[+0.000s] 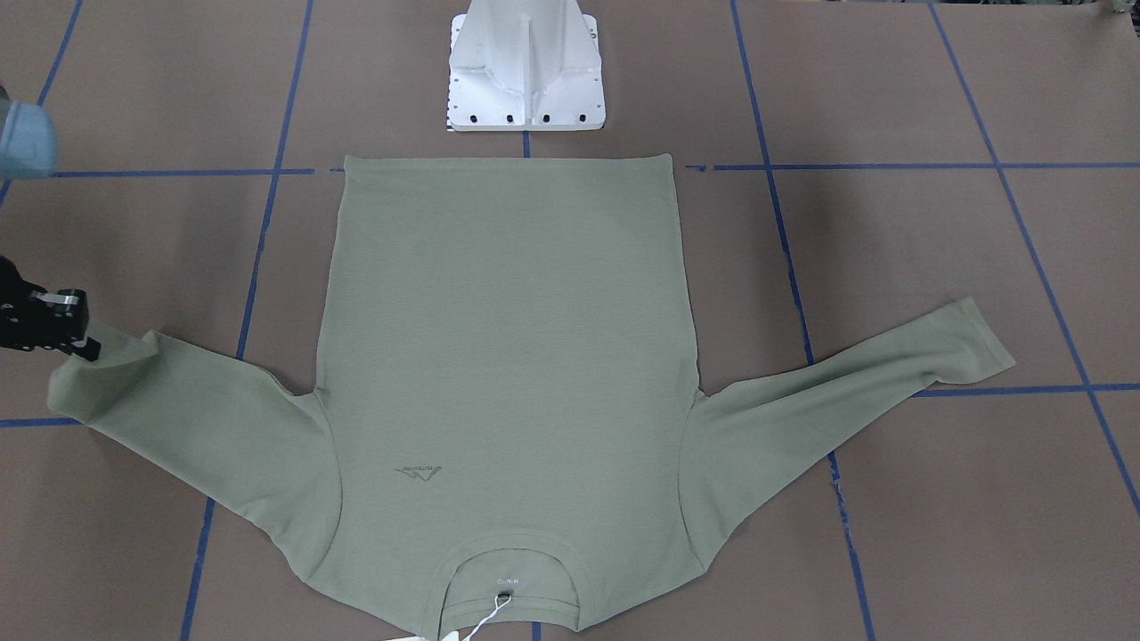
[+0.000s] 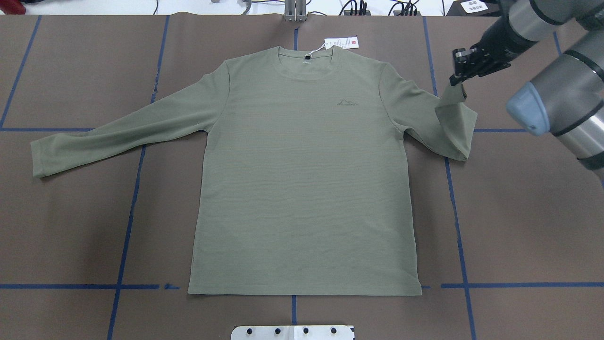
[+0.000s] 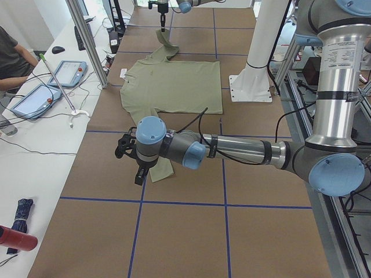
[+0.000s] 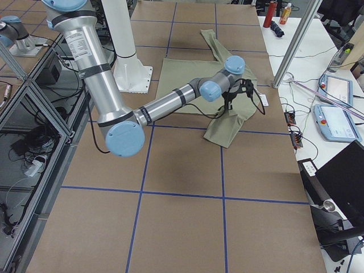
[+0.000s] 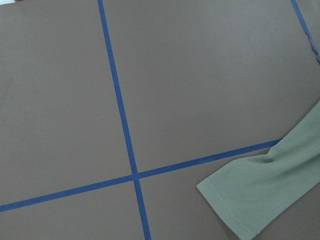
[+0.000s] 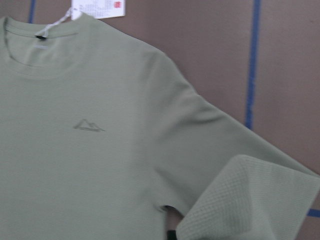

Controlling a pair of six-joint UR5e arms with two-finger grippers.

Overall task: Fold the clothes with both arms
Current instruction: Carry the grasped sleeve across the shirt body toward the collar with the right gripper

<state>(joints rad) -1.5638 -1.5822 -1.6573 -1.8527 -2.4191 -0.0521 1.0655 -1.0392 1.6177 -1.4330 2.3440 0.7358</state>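
My right gripper will let go of the cuff, now lifted and doubled back, on the body of the shirt, just inside the armpit of the other sleeve point(image 1: 658, 361).
The sage-green long-sleeved shirt point(image 2: 302, 179) lies flat and face up on the brown table, collar and white hang tag point(image 2: 340, 42) at the far edge. My right gripper point(image 2: 456, 81) is shut on the cuff of one sleeve point(image 2: 453, 118), holding it lifted and doubled back toward the body; the front view shows the same pinch point(image 1: 87, 345). The other sleeve point(image 2: 94, 141) lies stretched out flat. My left gripper point(image 3: 138, 175) hovers over that sleeve's cuff point(image 3: 157, 171); I cannot tell whether it is open or shut. The left wrist view shows only the cuff point(image 5: 250, 200) and table.
The white pedestal base point(image 1: 525, 71) stands just behind the shirt's hem. Blue tape lines point(image 2: 132, 189) grid the brown table cover. A side bench with tablets point(image 3: 35, 98), cables and a seated person point(image 3: 11, 58) runs along the table's side nearest the shirt's collar.
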